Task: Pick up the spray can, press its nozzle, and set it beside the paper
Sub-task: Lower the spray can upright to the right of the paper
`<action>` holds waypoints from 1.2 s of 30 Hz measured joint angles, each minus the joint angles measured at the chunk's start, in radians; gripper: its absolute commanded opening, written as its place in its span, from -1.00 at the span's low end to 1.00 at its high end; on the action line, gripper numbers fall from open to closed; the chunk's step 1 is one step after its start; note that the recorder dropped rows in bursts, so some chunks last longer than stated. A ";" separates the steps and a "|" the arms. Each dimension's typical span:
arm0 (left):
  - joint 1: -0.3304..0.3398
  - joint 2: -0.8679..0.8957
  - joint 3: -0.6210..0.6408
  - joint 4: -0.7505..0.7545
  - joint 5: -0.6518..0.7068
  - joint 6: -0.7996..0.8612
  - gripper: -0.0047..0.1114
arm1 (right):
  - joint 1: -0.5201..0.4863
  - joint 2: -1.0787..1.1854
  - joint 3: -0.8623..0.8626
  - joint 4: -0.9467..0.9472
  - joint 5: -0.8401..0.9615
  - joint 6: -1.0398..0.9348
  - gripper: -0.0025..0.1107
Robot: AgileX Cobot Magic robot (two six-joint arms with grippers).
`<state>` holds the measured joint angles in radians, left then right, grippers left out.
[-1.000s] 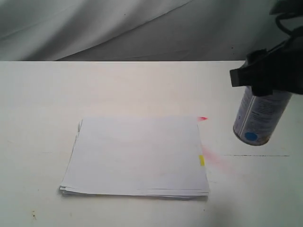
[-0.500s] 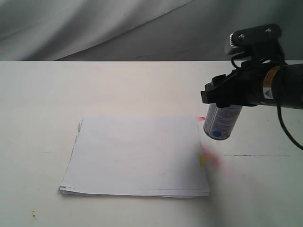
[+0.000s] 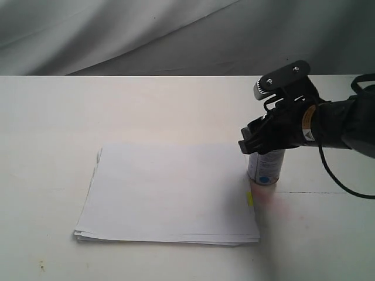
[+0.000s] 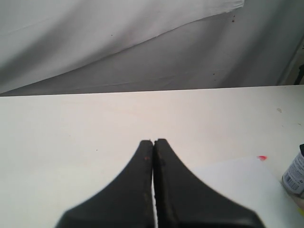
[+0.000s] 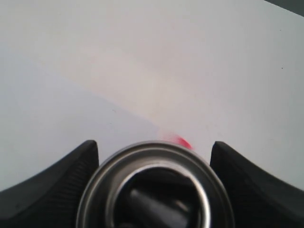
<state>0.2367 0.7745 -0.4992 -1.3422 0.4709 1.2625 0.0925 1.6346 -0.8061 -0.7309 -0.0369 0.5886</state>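
Note:
My right gripper is going to let go of the spray can on the table [image 3: 273,192] between the yellow tab and the thin black line.
The spray can [image 3: 265,170] is held slightly tilted over the table by the far right corner of the paper [image 3: 170,193]. My right gripper [image 3: 262,142] is shut on the can's upper part. In the right wrist view the can's shiny rim [image 5: 154,153] and black nozzle [image 5: 152,204] sit between the two black fingers [image 5: 57,185], with the gripper [image 5: 154,143] around them. My left gripper [image 4: 153,141] is shut and holds nothing; it hovers over bare table, with a paper corner [image 4: 237,185] and the can [image 4: 295,173] off to one side.
A pink spray stain [image 3: 275,202] marks the table beside the can. A yellow tab [image 3: 249,199] sticks out at the paper's right edge. A thin black line [image 3: 316,192] runs across the table to the right. Grey cloth [image 3: 146,35] hangs behind the table.
The right gripper has carried the can left and down, from tilted in the air at the far right to nearly upright at the paper's right edge. The red tab is now hidden behind the can.

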 measured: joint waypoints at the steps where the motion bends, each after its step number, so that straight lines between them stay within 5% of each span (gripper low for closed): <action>1: 0.000 0.000 0.000 0.000 0.000 0.000 -0.92 | 0.000 0.000 0.000 -0.002 0.000 -0.003 -0.96; 36: 0.000 0.000 0.000 0.000 0.000 0.000 -0.92 | 0.000 0.000 0.000 0.108 0.119 -0.006 -0.96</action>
<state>0.2367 0.7745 -0.4992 -1.3422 0.4709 1.2625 0.0925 1.6351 -0.8061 -0.6226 0.0816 0.5823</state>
